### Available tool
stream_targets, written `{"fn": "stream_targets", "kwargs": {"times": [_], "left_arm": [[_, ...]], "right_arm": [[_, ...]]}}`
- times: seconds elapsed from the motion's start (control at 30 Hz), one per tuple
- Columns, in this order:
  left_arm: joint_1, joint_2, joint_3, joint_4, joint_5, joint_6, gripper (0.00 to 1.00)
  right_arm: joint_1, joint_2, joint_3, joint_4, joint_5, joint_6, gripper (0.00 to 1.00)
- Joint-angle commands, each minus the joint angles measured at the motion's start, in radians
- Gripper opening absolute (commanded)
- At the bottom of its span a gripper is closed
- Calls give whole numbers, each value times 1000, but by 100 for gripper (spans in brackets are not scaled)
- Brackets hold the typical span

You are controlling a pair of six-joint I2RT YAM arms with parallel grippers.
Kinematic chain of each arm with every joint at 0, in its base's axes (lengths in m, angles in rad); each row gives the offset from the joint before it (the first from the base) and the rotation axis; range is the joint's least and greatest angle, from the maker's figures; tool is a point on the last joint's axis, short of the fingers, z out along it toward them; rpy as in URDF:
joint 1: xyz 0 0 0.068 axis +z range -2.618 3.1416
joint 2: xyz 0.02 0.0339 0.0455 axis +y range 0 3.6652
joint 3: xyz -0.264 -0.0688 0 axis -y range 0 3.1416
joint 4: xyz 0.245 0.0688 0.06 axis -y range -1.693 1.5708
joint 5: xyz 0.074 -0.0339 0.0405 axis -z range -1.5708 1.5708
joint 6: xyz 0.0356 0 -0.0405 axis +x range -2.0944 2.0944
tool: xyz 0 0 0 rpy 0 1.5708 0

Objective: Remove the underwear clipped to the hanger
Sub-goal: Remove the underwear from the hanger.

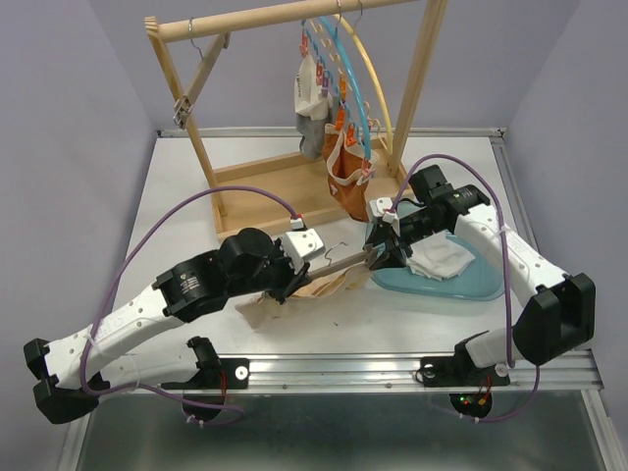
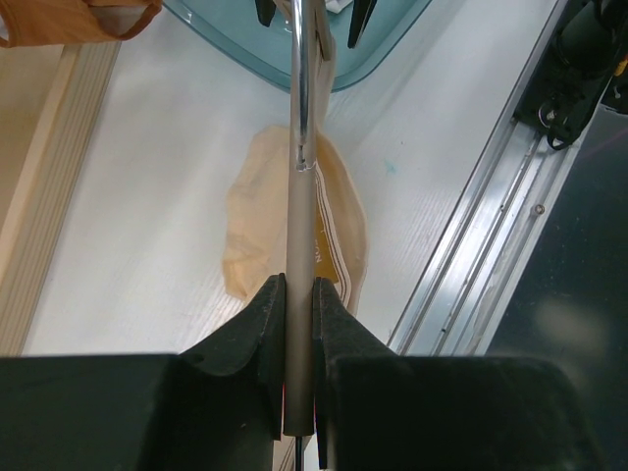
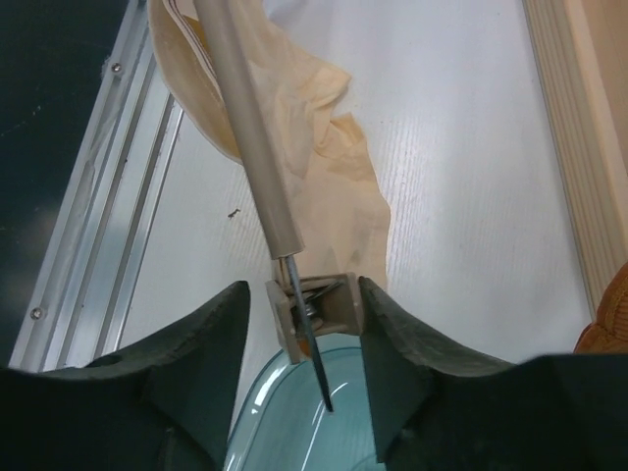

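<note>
The levers of the beige clip stand apart and the clip holds the underwear, so the robot's right gripper will close on both levers (image 3: 318, 304) and squeeze them together to free the underwear.
My left gripper (image 1: 332, 263) is shut on the grey bar of a hanger (image 1: 351, 259), held well above the table; in the left wrist view the jaws (image 2: 299, 285) clamp the bar (image 2: 300, 226). A beige underwear (image 1: 294, 289) lies under it, also seen in the left wrist view (image 2: 253, 226) and the right wrist view (image 3: 314, 167). My right gripper (image 1: 381, 253) is open, its fingers (image 3: 302, 294) on either side of the hanger's beige clip (image 3: 319, 309); the cloth reaches up to that clip. A white underwear (image 1: 442, 260) lies in the tub.
The translucent blue tub (image 1: 471, 289) sits at right, under my right gripper. A wooden rack (image 1: 186, 98) stands at the back with blue and yellow clip hangers (image 1: 343, 69) carrying a white-grey garment (image 1: 312, 108) and an orange-brown one (image 1: 348, 177). The table's metal rail (image 1: 392, 365) runs along the near edge.
</note>
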Motion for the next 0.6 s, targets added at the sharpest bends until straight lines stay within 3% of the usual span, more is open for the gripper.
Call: {"fn": "stream_targets", "kwargs": {"times": [0.0, 0.43, 0.5, 0.57], "left_arm": [[-9, -13, 22, 51, -5, 2, 0], [-11, -13, 16, 48, -27, 12, 0], [-12, -12, 16, 45, -36, 19, 0], [-12, -7, 18, 40, -45, 25, 0]], "right_arm": [[2, 4, 40, -16, -36, -12, 50], [2, 5, 40, -48, -31, -67, 7], [2, 7, 49, -53, -30, -70, 6], [2, 10, 52, -57, -30, -67, 17]]}}
